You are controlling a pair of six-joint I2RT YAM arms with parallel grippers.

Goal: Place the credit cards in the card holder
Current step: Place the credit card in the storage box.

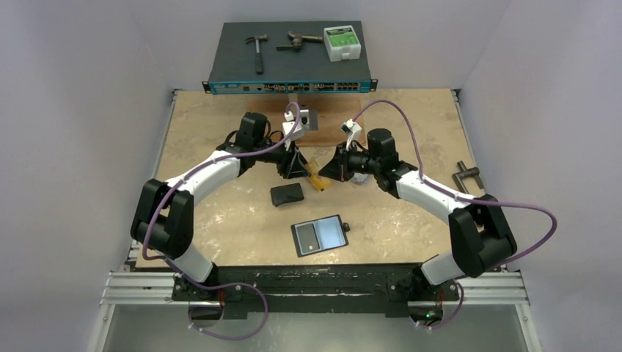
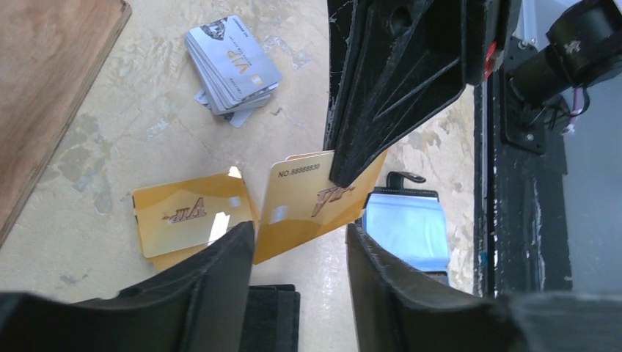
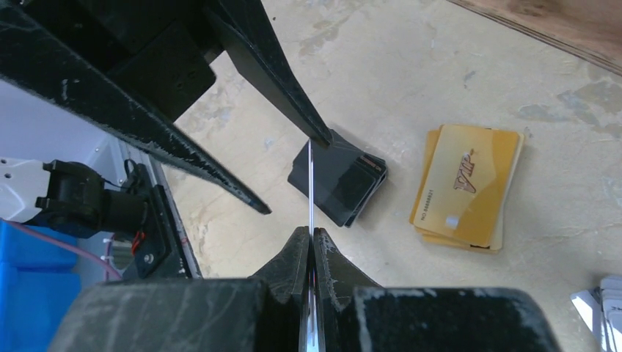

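Observation:
I can see the gold credit card slanting across my open fingers, so next I back my left gripper off, turn it square to the card and pinch its loose end (image 2: 267,216).
My right gripper (image 3: 312,231) is shut on a gold credit card (image 2: 312,202) and holds it upright above the table, edge-on in the right wrist view. My left gripper (image 2: 299,235) is open, its fingertips (image 2: 238,238) at the card's lower edge with the card just beyond them. One left finger tip (image 3: 319,136) meets the card's far end. A stack of gold cards (image 2: 187,216) and a stack of silver cards (image 2: 231,66) lie on the table. The open card holder (image 1: 320,236), with glossy pockets and a snap tab, lies nearer the arm bases.
A stack of black cards (image 1: 286,194) lies below the left gripper. A wooden board (image 1: 323,128) sits behind both grippers. At the back, a network switch (image 1: 290,73) carries a hammer and other tools. A metal tool (image 1: 466,176) lies at the table's right side.

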